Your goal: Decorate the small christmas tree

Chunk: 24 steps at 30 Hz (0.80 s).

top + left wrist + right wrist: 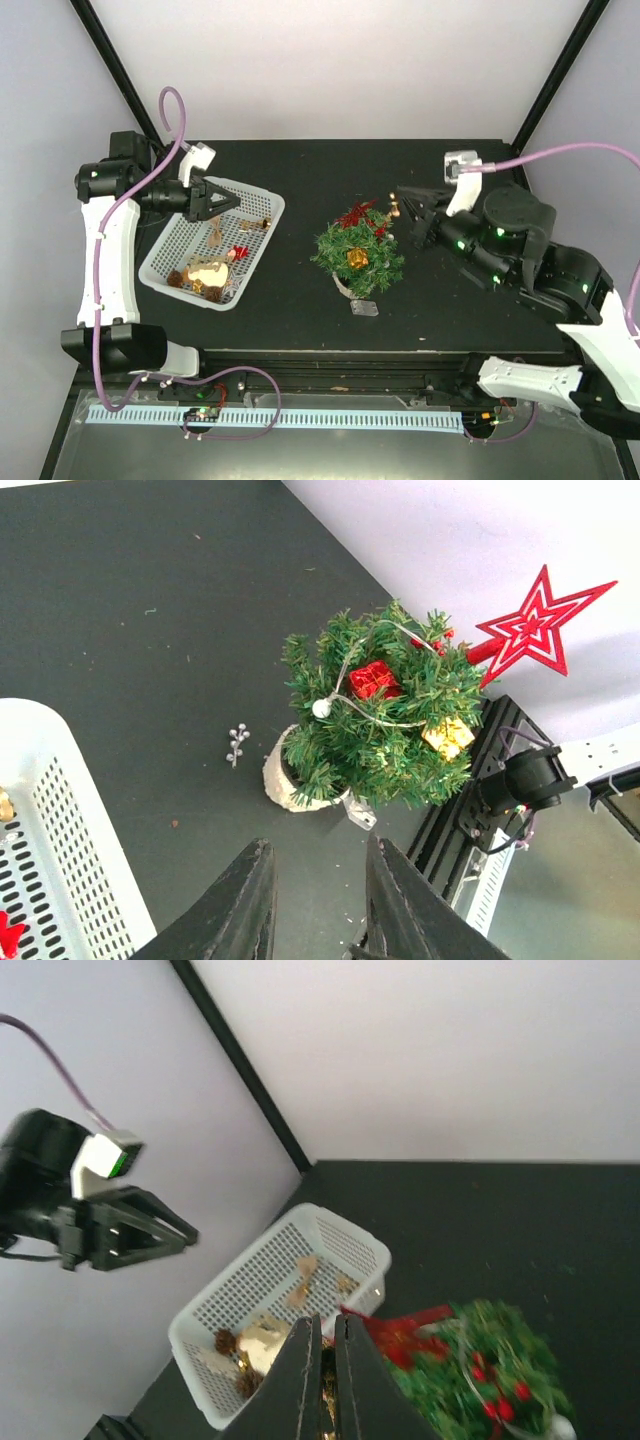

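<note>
My right gripper needs to release the gold ornament on the tree's outer branches (396, 261) beside the gold gift box, on the branches nearest to that gripper.
The small christmas tree (358, 255) stands mid-table in a whitish pot (285, 780). It carries a red star (530, 625), a red gift box (373, 678), a gold gift box (447, 737) and a silver bead string. My left gripper (225, 200) hovers over the white basket (160, 265), open and empty; its fingers (240, 900) point toward the tree. My right gripper (398, 208) is at the tree's upper right side. Its jaws (323, 1325) are shut on a small gold glittery ornament (325, 1385). The tree (490, 1360) is blurred in the right wrist view.
The basket (300, 1250) holds pine cones, a gold bell, and red and gold ornaments. A silver berry sprig (236, 744) lies on the table left of the pot. A small clear tag (364, 308) lies in front of the pot. Black frame posts rise at both back corners.
</note>
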Available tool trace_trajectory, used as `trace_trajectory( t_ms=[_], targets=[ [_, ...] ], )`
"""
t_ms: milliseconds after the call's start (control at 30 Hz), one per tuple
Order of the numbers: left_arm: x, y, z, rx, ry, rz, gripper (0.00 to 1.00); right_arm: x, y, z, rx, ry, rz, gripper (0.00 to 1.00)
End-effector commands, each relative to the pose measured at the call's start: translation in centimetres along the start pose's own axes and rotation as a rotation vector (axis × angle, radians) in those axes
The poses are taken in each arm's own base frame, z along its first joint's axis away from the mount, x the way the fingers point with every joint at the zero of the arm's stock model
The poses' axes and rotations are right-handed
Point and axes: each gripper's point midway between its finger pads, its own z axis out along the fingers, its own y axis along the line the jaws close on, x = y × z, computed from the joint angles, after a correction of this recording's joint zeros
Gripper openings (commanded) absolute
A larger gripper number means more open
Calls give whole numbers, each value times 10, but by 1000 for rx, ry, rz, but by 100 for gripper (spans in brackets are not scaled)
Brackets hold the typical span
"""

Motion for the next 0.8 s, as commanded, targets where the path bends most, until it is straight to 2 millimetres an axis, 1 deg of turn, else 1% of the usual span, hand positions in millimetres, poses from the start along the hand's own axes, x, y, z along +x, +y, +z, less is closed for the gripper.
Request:
trace_trajectory(
  t_ms=[0, 100, 200, 233, 300, 500, 633, 767],
  targets=[
    [4, -4, 3, 4, 25, 2, 28, 51, -42, 8, 148, 78, 84, 1],
    [6, -4, 6, 10, 35, -12, 28, 74, -48, 9, 134, 106, 128, 1],
    [8, -5, 10, 9, 50, -11, 28, 92, -52, 14, 138, 141, 150, 1],
    [9, -6, 11, 8, 55, -9, 29, 100, -58, 16, 159, 151, 160, 1],
    [11, -7, 13, -2, 62, -2, 29, 109, -72, 16, 213, 140, 181, 1],
    [17, -11, 17, -6, 81, 2, 31, 131, -112, 4, 382, 131, 238, 1],
    [19, -9, 19, -7, 90, -9, 31, 145, -130, 2, 426, 133, 280, 1],
    [21, -8, 22, -6, 100, -19, 31, 161, -146, 9, 413, 149, 354, 1]
  ],
)
